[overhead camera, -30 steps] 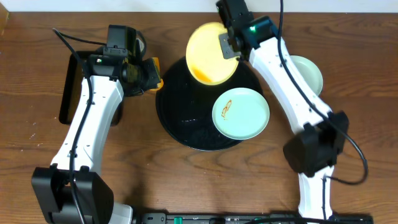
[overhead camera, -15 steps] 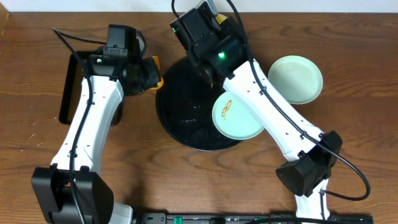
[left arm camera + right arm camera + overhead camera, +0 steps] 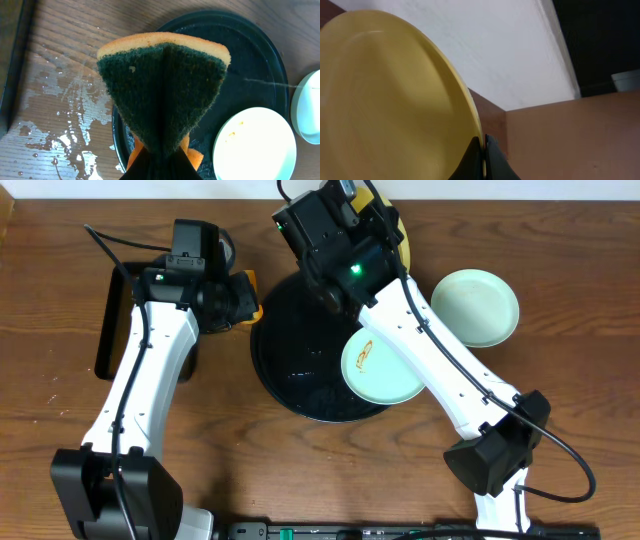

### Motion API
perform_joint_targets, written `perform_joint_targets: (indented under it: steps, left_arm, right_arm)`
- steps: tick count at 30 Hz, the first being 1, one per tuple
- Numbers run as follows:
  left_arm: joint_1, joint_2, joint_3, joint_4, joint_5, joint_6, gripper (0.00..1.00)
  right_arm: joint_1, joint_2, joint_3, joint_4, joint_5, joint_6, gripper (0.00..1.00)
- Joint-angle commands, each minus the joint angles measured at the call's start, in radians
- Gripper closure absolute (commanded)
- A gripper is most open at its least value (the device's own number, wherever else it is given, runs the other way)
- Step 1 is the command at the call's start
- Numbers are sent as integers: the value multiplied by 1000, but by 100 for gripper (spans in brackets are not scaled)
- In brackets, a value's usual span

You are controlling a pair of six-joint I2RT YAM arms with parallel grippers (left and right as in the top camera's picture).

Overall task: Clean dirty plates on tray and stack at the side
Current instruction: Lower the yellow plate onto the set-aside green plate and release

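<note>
The robot's right gripper should release the yellow plate on the mint plate lying on the table [image 3: 476, 309] next to the round black tray.
My right gripper [image 3: 483, 159] is shut on the rim of the yellow plate [image 3: 390, 100] and holds it up on edge, high above the back of the round black tray [image 3: 300, 365]. Overhead, only a yellow sliver [image 3: 399, 232] shows beside the right wrist. A mint plate with an orange smear [image 3: 385, 370] lies on the tray's right side and also shows in the left wrist view [image 3: 255, 145]. A second mint plate [image 3: 478, 305] lies on the table right of the tray. My left gripper [image 3: 160, 157] is shut on the orange-green sponge [image 3: 162, 85] at the tray's left edge.
A rectangular black tray [image 3: 108, 320] lies at the far left. Water drops [image 3: 60, 115] wet the wood left of the round tray. The raised right arm [image 3: 430, 350] crosses over the tray's back right. A white wall [image 3: 485, 45] stands behind the table.
My right gripper has lifted the yellow plate off the back of the tray and tipped it on edge, the wrist swinging left over the tray. The left arm and sponge have not moved.
</note>
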Motion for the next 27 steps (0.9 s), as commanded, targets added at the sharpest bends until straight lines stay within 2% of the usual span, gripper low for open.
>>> perform_joint_targets:
  steps: [1,4,6,8,10,18,21,27]
  left_arm:
    - [0,6,-3,0,6,9,92]
    - [0,6,-3,0,6,9,92]
    - [1,6,-3,0,6,9,92]
    - [0,6,-3,0,6,9,92]
    - [1,6,-3,0,6,9,92]
    - [0,6,-3,0,6,9,92]
    - [0,6,-3,0,6,9,92]
    - [0,6,-3,0,5,9,92]
  right_arm:
    - [-21,0,10,-42,-262,158,99]
    - [-92,0,10,-103,-614,319,99]
    - [-210,0,10,-158,-979,429,99]
    - [-322,0,8,-188,-1226,445,99]
    - [-433,0,8,-220,-1358,445,99]
    - [-830,0,-69,-324,-1316,433,99]
    - [-927,0,-160,-266,-1312,438,99]
    - [-995,0,-388,-73,-1291,489,99]
